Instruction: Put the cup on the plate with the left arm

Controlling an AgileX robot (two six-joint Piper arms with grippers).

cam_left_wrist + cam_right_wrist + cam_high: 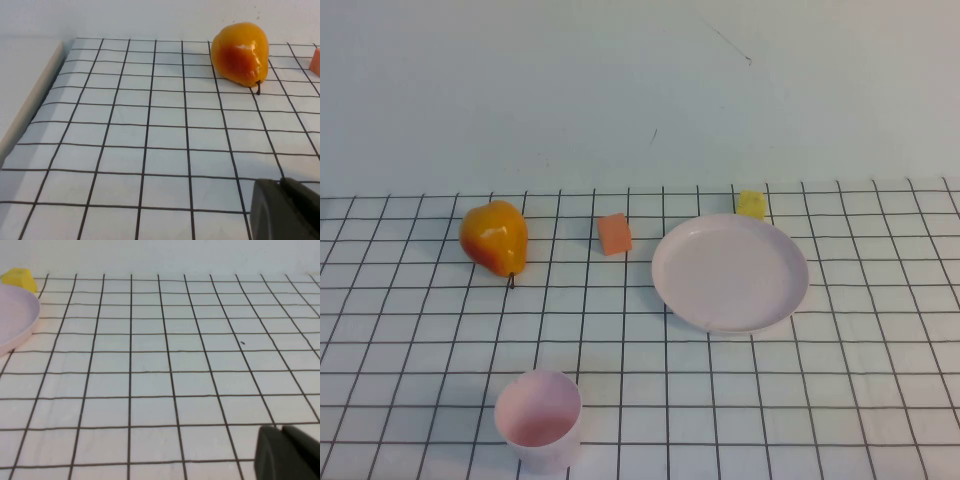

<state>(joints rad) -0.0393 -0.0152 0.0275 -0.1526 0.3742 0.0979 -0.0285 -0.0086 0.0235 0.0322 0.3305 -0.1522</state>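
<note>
Next, the left gripper grips the pale pink cup's rim (pixel 511 384) on the pear side.
The pale pink cup (pixel 538 418) stands upright near the front left of the gridded table. The pale pink plate (pixel 730 272) lies at centre right, bare; its rim also shows in the right wrist view (pixel 20 325). Neither arm shows in the high view. My left gripper (pixel 281 184) shows in its wrist view with fingers together, empty, above the grid cloth near the pear; the cup is out of that view. My right gripper (pixel 281 430) shows in its wrist view with fingers together, empty, over bare cloth to the right of the plate.
An orange-yellow pear (pixel 495 237) lies at the back left and also shows in the left wrist view (pixel 240 53). An orange block (pixel 614 233) sits between pear and plate. A yellow piece (pixel 751 204) sits behind the plate. A white wall stands behind the table.
</note>
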